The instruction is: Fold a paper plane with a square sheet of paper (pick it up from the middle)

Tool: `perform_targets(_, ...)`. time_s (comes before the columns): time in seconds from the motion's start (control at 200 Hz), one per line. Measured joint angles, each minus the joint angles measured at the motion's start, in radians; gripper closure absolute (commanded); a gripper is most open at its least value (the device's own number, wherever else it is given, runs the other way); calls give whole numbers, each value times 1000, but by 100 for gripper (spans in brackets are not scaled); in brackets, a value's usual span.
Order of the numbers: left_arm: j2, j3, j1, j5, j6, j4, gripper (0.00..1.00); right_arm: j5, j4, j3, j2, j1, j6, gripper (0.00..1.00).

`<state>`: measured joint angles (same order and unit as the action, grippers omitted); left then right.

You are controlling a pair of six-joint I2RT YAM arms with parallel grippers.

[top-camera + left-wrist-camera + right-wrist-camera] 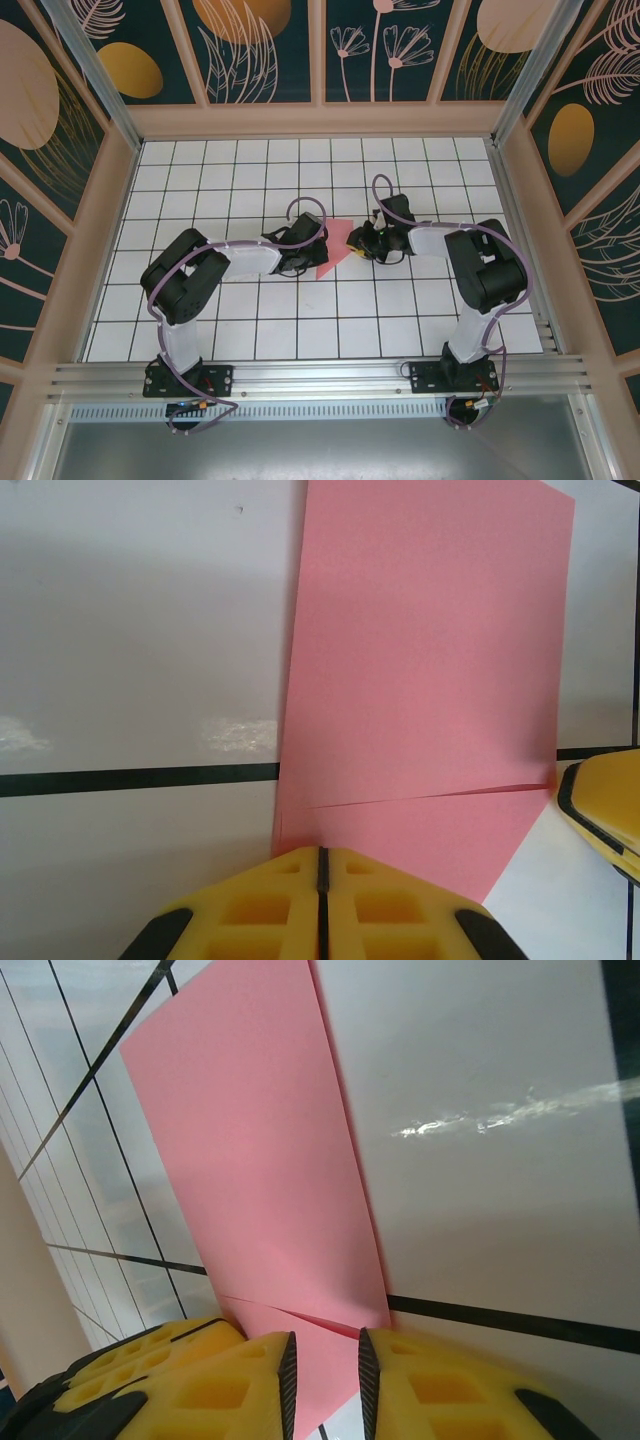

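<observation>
The folded flap is under my left gripper, short of the flap's pointed near end, so my left gripper needs to open, back away and grab that pointed end (321, 275).
The square sheet of paper (334, 232) is salmon-pink and lies folded on the gridded table, between my two grippers. In the left wrist view the paper (430, 650) lies flat, with a slanted flap edge running across its near part. My left gripper (322, 855) is shut, and its tips sit at the sheet's near corner (308, 252). In the right wrist view the paper (255, 1150) runs away from my right gripper (325, 1345). Its jaws stand a little apart over a pink flap, with the pads off the paper (358, 243).
The white table (250, 330) with black grid lines is walled in by a wooden frame (320, 120). The two grippers nearly meet over the sheet: the right finger (605, 810) shows at the left wrist view's edge, and the left finger (130, 1355) sits beside the right jaws.
</observation>
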<state>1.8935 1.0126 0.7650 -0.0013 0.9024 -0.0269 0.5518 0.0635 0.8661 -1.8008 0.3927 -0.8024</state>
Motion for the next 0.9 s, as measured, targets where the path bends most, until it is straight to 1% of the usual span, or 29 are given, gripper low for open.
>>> perform_targets(0.18,0,-1,0,0,2,-2,88,-39,-31,5,0,2,0,71)
perform_targets(0.335,-11,-33,0,4,15,-47,88,-65,-63,22,0,4,1,70)
perform_targets(0.585,-44,-68,0,45,23,-68,86,-60,-71,38,-13,11,4,71)
perform_targets(0.901,-49,-68,0,61,27,-77,87,-32,-69,63,-22,28,11,71)
